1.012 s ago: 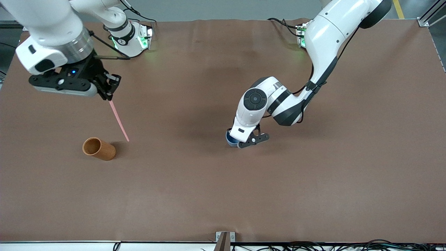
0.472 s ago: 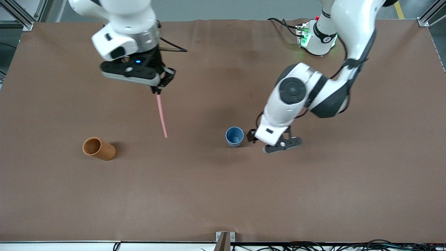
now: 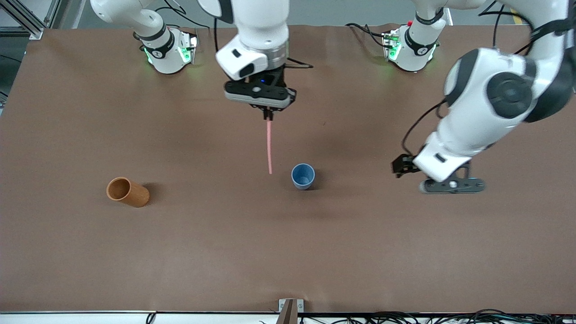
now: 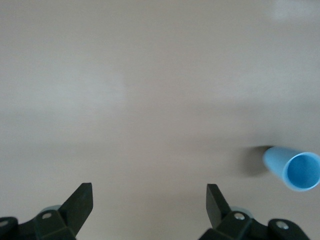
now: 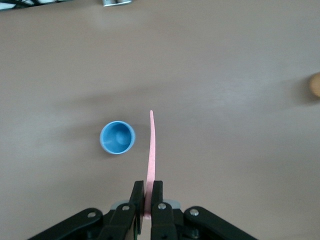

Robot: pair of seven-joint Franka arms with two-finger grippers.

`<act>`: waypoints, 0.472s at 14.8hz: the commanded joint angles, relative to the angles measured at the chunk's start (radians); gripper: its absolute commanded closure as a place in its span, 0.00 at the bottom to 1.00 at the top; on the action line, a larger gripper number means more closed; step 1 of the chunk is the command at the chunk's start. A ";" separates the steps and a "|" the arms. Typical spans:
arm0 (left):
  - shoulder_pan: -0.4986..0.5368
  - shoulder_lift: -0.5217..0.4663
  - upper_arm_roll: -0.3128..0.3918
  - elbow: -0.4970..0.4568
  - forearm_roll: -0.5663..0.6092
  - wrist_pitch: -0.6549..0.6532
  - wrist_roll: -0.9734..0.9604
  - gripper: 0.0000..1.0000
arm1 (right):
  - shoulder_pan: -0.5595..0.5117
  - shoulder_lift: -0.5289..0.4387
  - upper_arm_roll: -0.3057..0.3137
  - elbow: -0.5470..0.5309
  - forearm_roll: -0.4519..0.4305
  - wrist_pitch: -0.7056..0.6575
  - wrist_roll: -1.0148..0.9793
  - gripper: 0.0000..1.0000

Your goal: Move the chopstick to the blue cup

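The pale-pink chopstick will rest against the rim with its lower tip inside the blue cup (image 3: 302, 179) (image 5: 117, 138) after my right gripper releases it.
My right gripper (image 3: 268, 115) is shut on the top end of the pale-pink chopstick (image 3: 269, 146), which hangs down above the table. Its lower tip is beside the blue cup (image 3: 303, 176), toward the right arm's end. The cup stands upright and empty. In the right wrist view the fingers (image 5: 137, 196) clamp the chopstick (image 5: 151, 145) with the blue cup (image 5: 117, 137) next to its tip. My left gripper (image 3: 399, 165) is open and empty, away from the cup toward the left arm's end. In the left wrist view the left gripper (image 4: 148, 198) is open and the cup (image 4: 295, 169) is off to one side.
An orange-brown cylinder cup (image 3: 127, 192) stands upright toward the right arm's end of the brown table (image 3: 288, 252); it shows at the edge of the right wrist view (image 5: 315, 85). A small metal bracket (image 3: 288, 306) sits at the table's near edge.
My right gripper has carried the chopstick from the right arm's end toward the blue cup. My left gripper has moved off the blue cup toward the left arm's end.
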 commanded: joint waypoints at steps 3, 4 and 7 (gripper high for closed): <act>0.035 -0.151 0.097 -0.019 -0.053 -0.134 0.245 0.00 | 0.071 0.087 -0.012 0.044 -0.020 0.051 0.070 0.98; 0.038 -0.183 0.108 -0.016 -0.055 -0.165 0.277 0.00 | 0.077 0.094 -0.012 0.044 -0.018 0.052 0.070 0.98; 0.045 -0.275 0.103 -0.026 -0.053 -0.242 0.288 0.00 | 0.117 0.137 -0.015 0.041 -0.021 0.058 0.075 0.98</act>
